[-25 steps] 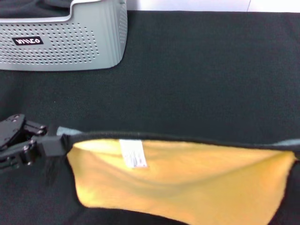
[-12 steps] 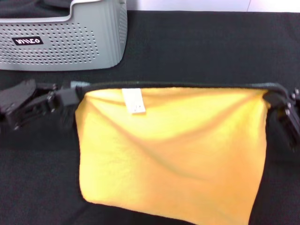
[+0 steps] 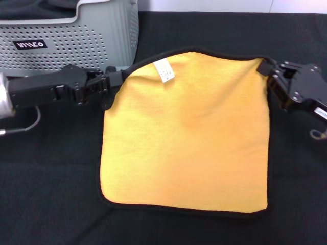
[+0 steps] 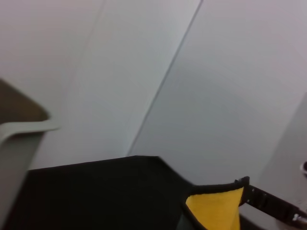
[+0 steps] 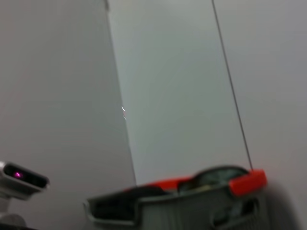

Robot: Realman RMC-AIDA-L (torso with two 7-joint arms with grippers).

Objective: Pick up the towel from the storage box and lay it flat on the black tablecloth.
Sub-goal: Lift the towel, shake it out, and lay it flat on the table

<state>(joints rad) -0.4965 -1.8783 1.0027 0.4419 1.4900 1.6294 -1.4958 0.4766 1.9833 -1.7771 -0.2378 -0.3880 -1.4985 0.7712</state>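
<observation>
The robot's right gripper will release the towel's far corner on the black tablecloth (image 3: 236,82) across from the white label.
The towel (image 3: 186,130) is held spread above the black tablecloth (image 3: 204,30) with its yellow-orange face up, black stitched edge all round and its white label (image 3: 164,70) near the far left corner. My left gripper (image 3: 116,78) is shut on the towel's far left corner. My right gripper (image 3: 264,68) is shut on the far right corner. The light grey storage box (image 3: 71,38) stands at the far left, just behind the left gripper. In the left wrist view a yellow corner of the towel (image 4: 216,208) shows.
A pale wall runs behind the table's far edge (image 3: 230,5). In the right wrist view a grey basket with an orange-red rim (image 5: 192,199) shows far off, in front of grey wall panels.
Both grippers have carried the towel's top edge away from me and down. The towel went from hanging in front of the camera to being held spread above the tablecloth.
</observation>
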